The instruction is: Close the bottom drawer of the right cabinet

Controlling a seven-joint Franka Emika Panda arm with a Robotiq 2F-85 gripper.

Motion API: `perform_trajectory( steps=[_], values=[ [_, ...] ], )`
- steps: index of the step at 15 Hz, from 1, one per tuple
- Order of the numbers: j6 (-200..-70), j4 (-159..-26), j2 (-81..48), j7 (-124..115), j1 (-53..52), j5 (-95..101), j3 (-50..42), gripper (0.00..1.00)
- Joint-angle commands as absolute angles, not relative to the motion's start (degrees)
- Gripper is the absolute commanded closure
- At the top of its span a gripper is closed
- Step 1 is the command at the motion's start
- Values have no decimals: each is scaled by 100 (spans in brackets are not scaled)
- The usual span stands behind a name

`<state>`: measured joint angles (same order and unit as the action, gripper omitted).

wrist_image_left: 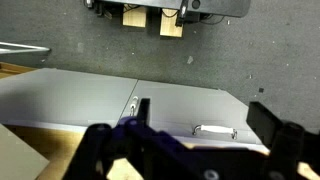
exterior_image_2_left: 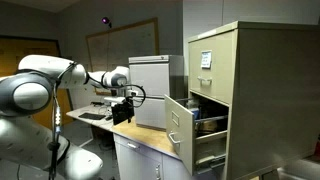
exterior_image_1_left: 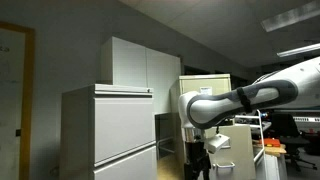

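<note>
I should next close my empty fingers at the bottom drawer's front [exterior_image_1_left: 214, 160], beside its handle, to push it.
The right cabinet [exterior_image_2_left: 260, 90] is tall, narrow and beige-yellow, with a white label card on its upper drawer front. Its bottom drawer [exterior_image_2_left: 181, 127] stands pulled out towards the left, with dark contents showing inside. The cabinet's top also shows at the back in an exterior view [exterior_image_1_left: 205, 86]. My gripper [exterior_image_2_left: 122, 108] hangs well left of the open drawer, not touching it; it also shows in an exterior view [exterior_image_1_left: 200, 168]. In the wrist view my gripper [wrist_image_left: 185, 150] is open and empty, fingers spread wide over a light-grey panel with a white handle [wrist_image_left: 215, 130].
A wide light-grey lateral cabinet [exterior_image_1_left: 110, 130] stands in front of a tall white cupboard [exterior_image_1_left: 145, 65]. A small grey cabinet [exterior_image_2_left: 150, 90] sits on a wooden counter [exterior_image_2_left: 130, 135] between my gripper and the open drawer. Desks and shelving [exterior_image_1_left: 262, 140] fill the far side.
</note>
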<state>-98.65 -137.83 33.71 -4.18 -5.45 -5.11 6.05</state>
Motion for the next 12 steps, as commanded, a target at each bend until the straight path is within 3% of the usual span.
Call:
perform_trajectory(
  steps=[1, 9, 10, 11, 12],
  values=[
    [-9863, -13766, 3367, -418, -541, -512, 609, 0],
    [-10153, -13811, 3386, -641, -443, -434, 659, 0],
    [-10250, -13815, 3379, -726, -404, -441, 650, 25],
    [-10415, -13840, 3382, -847, -342, -434, 643, 25],
    [-10561, -13861, 3384, -976, -273, -428, 627, 33]
  ],
)
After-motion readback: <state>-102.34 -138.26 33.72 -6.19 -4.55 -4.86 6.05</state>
